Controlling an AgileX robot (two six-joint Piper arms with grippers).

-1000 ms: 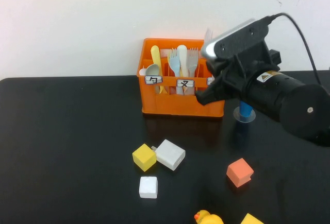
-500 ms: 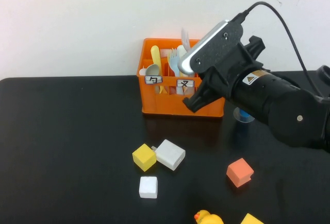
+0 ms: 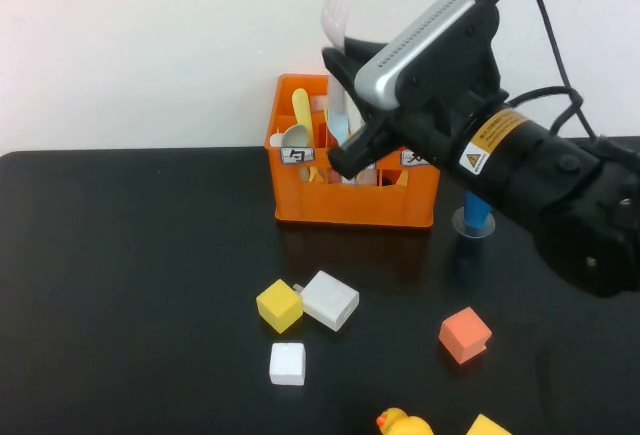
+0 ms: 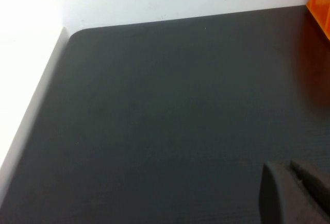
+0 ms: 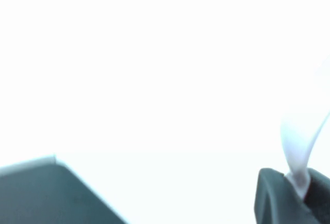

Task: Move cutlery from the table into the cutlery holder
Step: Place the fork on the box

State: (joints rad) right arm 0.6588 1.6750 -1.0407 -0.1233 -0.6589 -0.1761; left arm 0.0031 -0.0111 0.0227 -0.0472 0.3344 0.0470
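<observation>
Next, my right gripper releases the pale pinkish-white fork, now upright above the crate's middle, in the middle compartment of the orange crate (image 3: 341, 138).
My right gripper (image 3: 343, 67) is shut on the pale pinkish-white fork (image 3: 334, 13) and holds it upright, tines up, above the middle of the orange crate (image 3: 300, 203). The gripper hides the fork's middle, and its lower end shows below the fingers. In the right wrist view the fork (image 5: 300, 140) rises from between the closed fingers of my right gripper (image 5: 299, 189) against the white wall. The crate stands at the back of the black table (image 3: 130, 255) and holds spoons and other forks. My left gripper (image 4: 295, 190) hovers shut over bare tabletop (image 4: 154, 105), with the crate's edge (image 4: 322, 0) at the far side.
A blue paper cup (image 3: 478, 211) stands right of the crate, under my right arm. A yellow cube (image 3: 279, 305), a white block (image 3: 331, 300), a white cube (image 3: 288, 363), an orange cube (image 3: 465, 335) and a yellow duck (image 3: 403, 423) lie near the front.
My right arm has swung left along the crate and risen, carrying the fork from the crate's right end to above its middle. The toys have not moved.
</observation>
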